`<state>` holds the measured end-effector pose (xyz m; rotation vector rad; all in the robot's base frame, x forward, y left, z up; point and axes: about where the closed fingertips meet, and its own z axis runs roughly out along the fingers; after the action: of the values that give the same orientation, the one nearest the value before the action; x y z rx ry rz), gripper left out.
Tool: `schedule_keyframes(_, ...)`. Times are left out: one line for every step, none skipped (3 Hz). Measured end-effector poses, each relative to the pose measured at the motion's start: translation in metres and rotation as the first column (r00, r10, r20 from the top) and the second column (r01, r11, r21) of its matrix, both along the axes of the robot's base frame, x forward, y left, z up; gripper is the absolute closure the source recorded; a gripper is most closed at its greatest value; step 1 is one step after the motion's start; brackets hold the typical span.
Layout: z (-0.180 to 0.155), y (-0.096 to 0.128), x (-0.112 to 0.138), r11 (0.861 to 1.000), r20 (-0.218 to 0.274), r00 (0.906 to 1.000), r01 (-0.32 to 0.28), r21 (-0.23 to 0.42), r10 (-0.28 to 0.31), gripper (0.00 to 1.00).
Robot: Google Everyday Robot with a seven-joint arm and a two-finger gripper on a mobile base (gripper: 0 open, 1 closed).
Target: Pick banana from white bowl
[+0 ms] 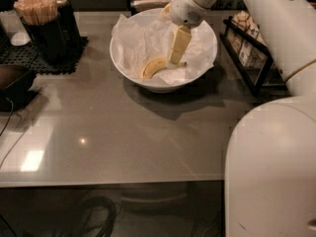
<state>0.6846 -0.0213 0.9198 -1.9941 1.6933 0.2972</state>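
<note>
I should next close my gripper on the banana's middle [162, 61] in the white bowl.
The banana [153, 67] is small, curved and yellow, and lies on crumpled white paper inside the white bowl [120, 65] at the back middle of the grey table. My gripper [174, 59] reaches down into the bowl from above. Its pale yellow tip is at the banana's right end, and I cannot tell whether it touches. The white wrist [190, 4] sits over the bowl's far rim and hides part of it.
A black holder of wooden sticks [38, 21] stands on a black mat at back left. A dark wire rack with packets [249, 56] stands right of the bowl. A dark dish [12, 80] is at the left edge. My white arm body [271, 167] fills the front right.
</note>
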Motion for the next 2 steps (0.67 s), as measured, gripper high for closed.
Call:
schedule_keyframes(-0.0254,0.0030,0.0110,1.000,-0.041,0.9991,0.013,-0.004,-0.013,0.00)
schedule_keyframes(-0.0272,0.0036,0.0119,1.000,-0.042,0.9990,0.013,-0.003,-0.013,0.18)
